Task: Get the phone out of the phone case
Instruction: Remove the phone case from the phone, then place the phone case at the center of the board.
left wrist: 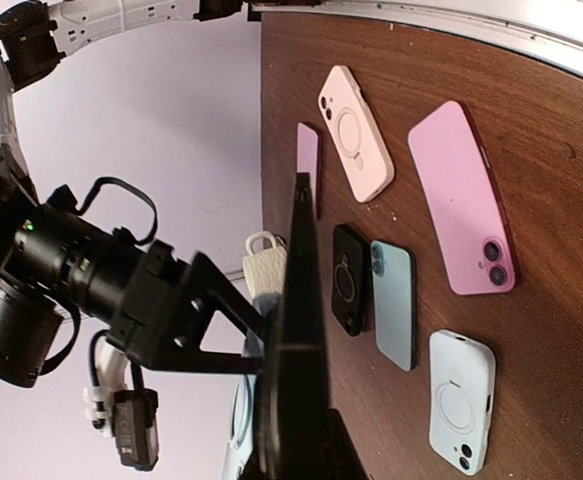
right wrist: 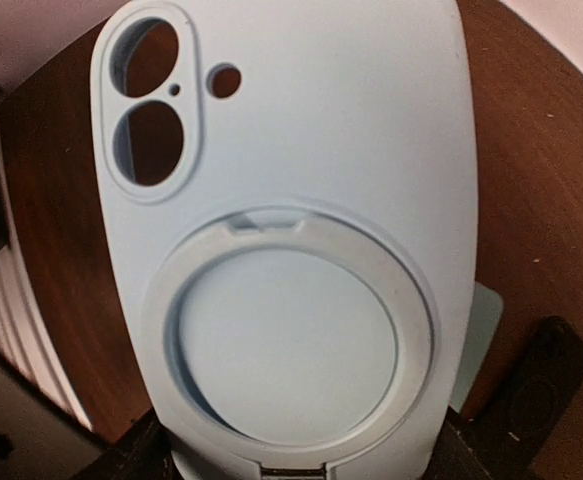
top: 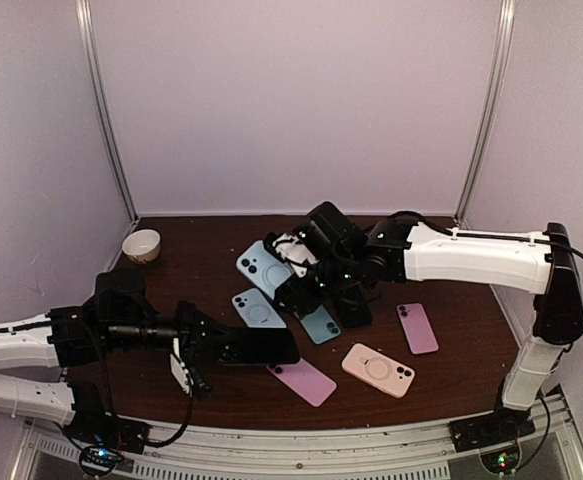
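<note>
My left gripper has the black phone. It will let go of it on the table (top: pixel 218 338) beside the light blue case, opposite the teal phone.
A black phone (top: pixel 263 347) hangs above the table's near left part, and my left gripper (top: pixel 221 350) is shut on one end of it. In the left wrist view the phone (left wrist: pixel 299 330) stands edge-on, rising from the left gripper (left wrist: pixel 291 455). Over the middle of the table my right gripper (top: pixel 293 280) is shut on a light blue phone case (top: pixel 262 266). The case (right wrist: pixel 291 200) fills the right wrist view back-on, with a round ring. Brown table shows through its camera holes. The right gripper (right wrist: pixel 291 468) clasps its lower end.
On the brown table (top: pixel 451 375) lie another light blue case (top: pixel 258 309), a teal phone (top: pixel 321 324), a black case (top: pixel 352 309), two pink phones (top: pixel 417 328) (top: pixel 302 381) and a pale pink case (top: pixel 378 369). A small bowl (top: pixel 141 245) sits at the back left.
</note>
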Tool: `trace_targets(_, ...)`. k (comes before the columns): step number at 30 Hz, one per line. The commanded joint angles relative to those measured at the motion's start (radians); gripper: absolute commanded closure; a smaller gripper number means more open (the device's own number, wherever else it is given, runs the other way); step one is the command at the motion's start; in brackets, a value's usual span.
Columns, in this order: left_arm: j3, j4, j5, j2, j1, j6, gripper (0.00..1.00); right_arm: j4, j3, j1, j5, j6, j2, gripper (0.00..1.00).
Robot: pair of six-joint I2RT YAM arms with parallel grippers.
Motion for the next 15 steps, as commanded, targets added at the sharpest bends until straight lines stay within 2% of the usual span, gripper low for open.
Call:
trace_targets(1,0.008,0.148,0.033,-0.039,-0.008,-0.024,1.0,0.084,0.023,-0.054,0.303,0.068,-0.044,0.27)
trace_targets(5,0.007,0.139,0.029,-0.042,-0.007,-0.025,1.0,0.114,-0.036,-0.104,0.345,0.078,-0.123,0.28)
trace_targets(15,0.011,0.126,0.03,-0.043,-0.008,-0.031,1.0,-0.049,-0.16,-0.264,0.329,0.149,-0.227,0.27)
